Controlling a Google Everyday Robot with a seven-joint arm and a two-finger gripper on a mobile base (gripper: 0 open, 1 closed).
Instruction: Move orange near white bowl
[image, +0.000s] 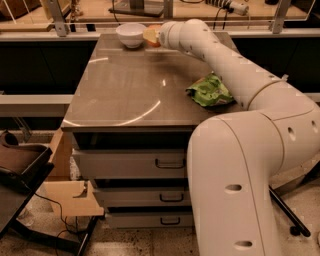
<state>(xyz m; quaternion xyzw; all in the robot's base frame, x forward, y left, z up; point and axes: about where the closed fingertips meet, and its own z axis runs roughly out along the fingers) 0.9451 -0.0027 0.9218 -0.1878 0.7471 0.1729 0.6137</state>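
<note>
Next, I release the orange from my gripper on the grey table top close beside the white bowl (152, 43), on my arm's side.
The white bowl (131, 35) stands at the far end of the grey table top (125, 90), left of centre. The orange (151, 36) is right next to the bowl on its right side, low at the table surface. My gripper (156, 36) is at the orange, at the end of the white arm that reaches across from the right; the wrist hides most of it. Whether the orange rests on the table or is held just above it cannot be told.
A crumpled green snack bag (209, 91) lies near the table's right edge, partly under my arm. A railing and cables run behind the table's far edge. Drawers sit below the table front. A cardboard box (70, 192) and a black-legged stand with a dark bag-like item on it are on the floor at left.
</note>
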